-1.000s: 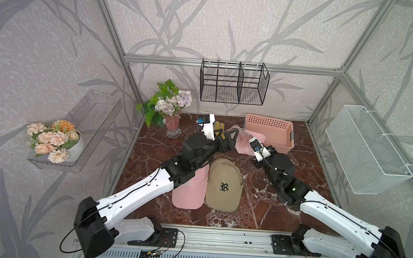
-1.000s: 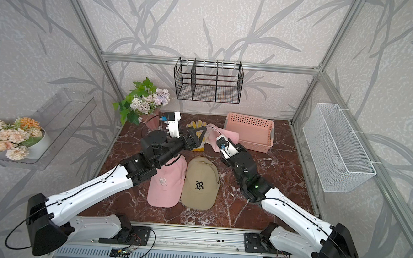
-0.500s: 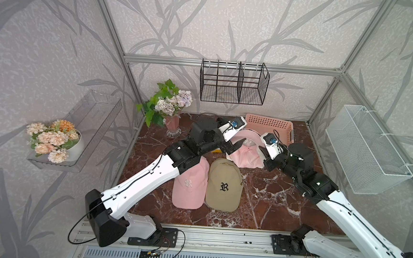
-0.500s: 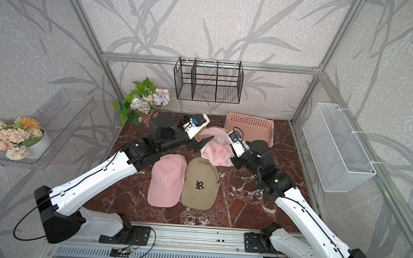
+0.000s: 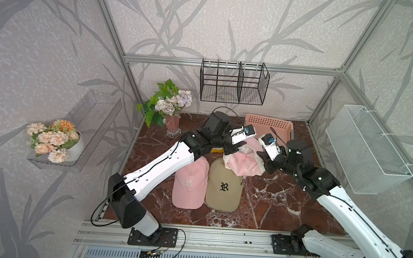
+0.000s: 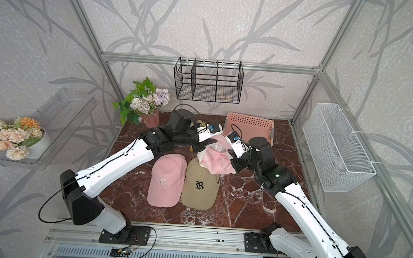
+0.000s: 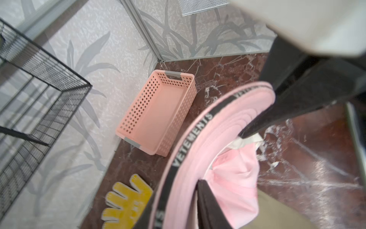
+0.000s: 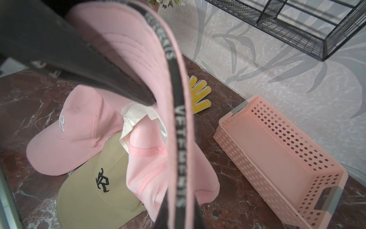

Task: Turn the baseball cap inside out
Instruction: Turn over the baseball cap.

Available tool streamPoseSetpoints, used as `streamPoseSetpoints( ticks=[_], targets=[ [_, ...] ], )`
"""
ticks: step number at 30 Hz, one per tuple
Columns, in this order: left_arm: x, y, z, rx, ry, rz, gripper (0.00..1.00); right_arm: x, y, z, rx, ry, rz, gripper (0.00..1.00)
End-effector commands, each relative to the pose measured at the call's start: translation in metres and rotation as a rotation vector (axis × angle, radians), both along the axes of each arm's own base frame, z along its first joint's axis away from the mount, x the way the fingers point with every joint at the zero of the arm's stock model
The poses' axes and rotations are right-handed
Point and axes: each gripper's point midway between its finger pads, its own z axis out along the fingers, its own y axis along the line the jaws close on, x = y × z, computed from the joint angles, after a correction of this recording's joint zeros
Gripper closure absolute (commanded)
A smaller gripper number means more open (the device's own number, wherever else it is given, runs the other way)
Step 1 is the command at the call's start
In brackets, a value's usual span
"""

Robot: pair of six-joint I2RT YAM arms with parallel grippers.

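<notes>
My right gripper needs to leave the cap's brim, which both grippers hold, and take the top's edge [image 5: 260, 171] to spread the cap's top open, since it sags crumpled below.
A pink baseball cap [image 5: 244, 162] hangs above the table between my two grippers, seen in both top views [image 6: 216, 164]. Its brim [image 7: 200, 158] carries a black band with white letters. The crown [image 8: 150, 158] sags below it, showing seam tape and a white lining. My left gripper [image 5: 238, 146] is shut on one side of the brim; one of its fingers [image 7: 208, 204] lies against the brim's inner face. My right gripper [image 5: 261, 158] is shut on the brim's edge on the other side, with its jaws [image 8: 178, 217] pinching the black band.
A second pink cap [image 5: 189, 183] and a tan cap [image 5: 224, 185] lie side by side under the held one. A pink perforated basket [image 5: 270, 125] stands at the back, a yellow glove [image 7: 126, 202] by the wall, a flower vase [image 5: 172, 127] at the back left, and wire racks on the walls.
My left gripper has reached the brim and shut on it; it was open before. Both arms have moved with the cap, which my right gripper has kept hold of.
</notes>
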Motion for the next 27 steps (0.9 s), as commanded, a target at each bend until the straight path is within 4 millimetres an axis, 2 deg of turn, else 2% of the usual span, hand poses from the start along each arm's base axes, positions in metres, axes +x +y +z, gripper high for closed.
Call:
streamPoseSetpoints(
  ticks=[1,4,11,14,21,27],
  targets=[
    [-0.009,-0.006,0.011,-0.022,0.007,-0.034,1.00,-0.003,0.014,0.021,0.150,-0.001,0.090,1.00],
    [-0.011,0.001,0.025,-0.063,-0.006,-0.044,1.00,-0.002,0.012,0.013,0.207,0.031,0.117,0.99],
    [-0.024,0.021,0.058,-0.170,-0.001,-0.118,1.00,0.006,0.007,-0.015,0.278,0.104,0.158,0.71],
    [-0.023,0.029,0.067,-0.201,-0.013,-0.115,1.00,0.005,0.009,-0.026,0.299,0.140,0.194,0.67],
    [-0.021,0.043,0.085,-0.268,-0.036,-0.099,1.00,0.004,0.010,-0.044,0.296,0.172,0.207,0.67],
    [-0.010,0.051,0.091,-0.302,-0.047,-0.046,1.00,-0.022,0.023,-0.032,0.373,0.227,0.339,0.71]
  ],
)
